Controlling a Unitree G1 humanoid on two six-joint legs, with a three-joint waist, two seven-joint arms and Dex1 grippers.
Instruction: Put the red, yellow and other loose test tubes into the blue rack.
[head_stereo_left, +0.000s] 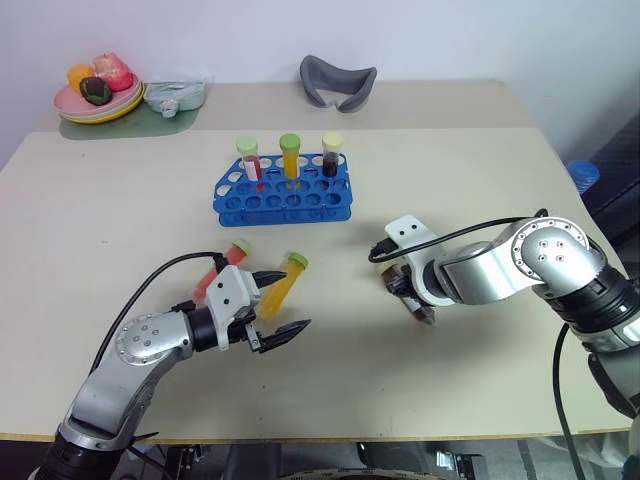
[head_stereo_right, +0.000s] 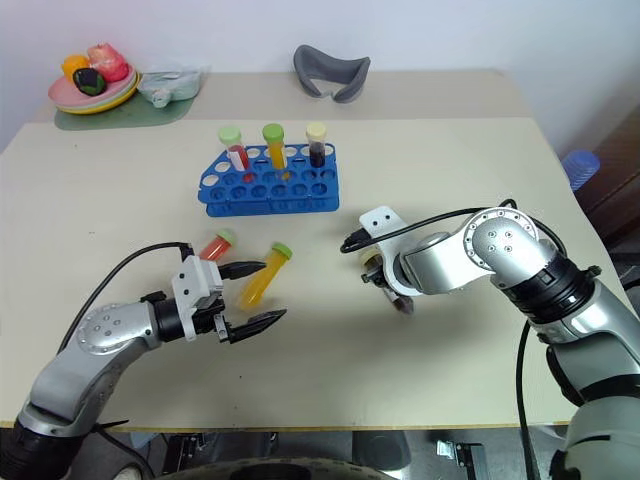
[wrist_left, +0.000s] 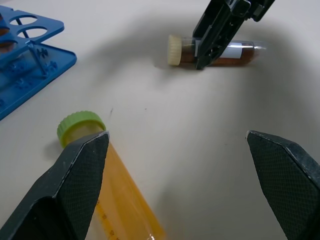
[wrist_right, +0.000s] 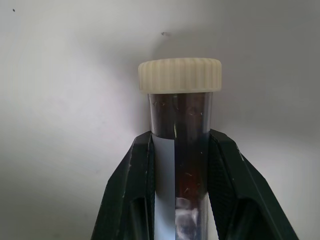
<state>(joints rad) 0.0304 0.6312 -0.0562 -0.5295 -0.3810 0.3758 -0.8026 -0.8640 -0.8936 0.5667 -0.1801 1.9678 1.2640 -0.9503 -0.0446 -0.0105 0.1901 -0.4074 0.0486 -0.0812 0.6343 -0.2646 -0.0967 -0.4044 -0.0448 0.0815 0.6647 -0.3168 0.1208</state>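
Note:
My right gripper is going to place the dark brown tube. I should put it down in the blue rack hole (head_stereo_left: 334, 194) in front of the upright dark tube.
The blue rack (head_stereo_left: 283, 195) stands mid-table and holds a red, a yellow and a dark tube upright in its back row. A loose yellow tube (head_stereo_left: 285, 283) with a green cap lies in front of it, and a loose red tube (head_stereo_left: 222, 268) lies just to its left. My left gripper (head_stereo_left: 296, 299) is open beside the yellow tube, one finger (wrist_left: 75, 185) above it. To the right, my right gripper (head_stereo_left: 415, 305) points down and is shut on a dark brown tube (wrist_right: 180, 125) with a cream cap that lies on the table.
At the back left, a plate (head_stereo_left: 95, 105) of toy food sits on a green mat beside a clear bag (head_stereo_left: 175, 95). A grey curved object (head_stereo_left: 338, 80) lies at the back centre. The table's right edge is near my right arm.

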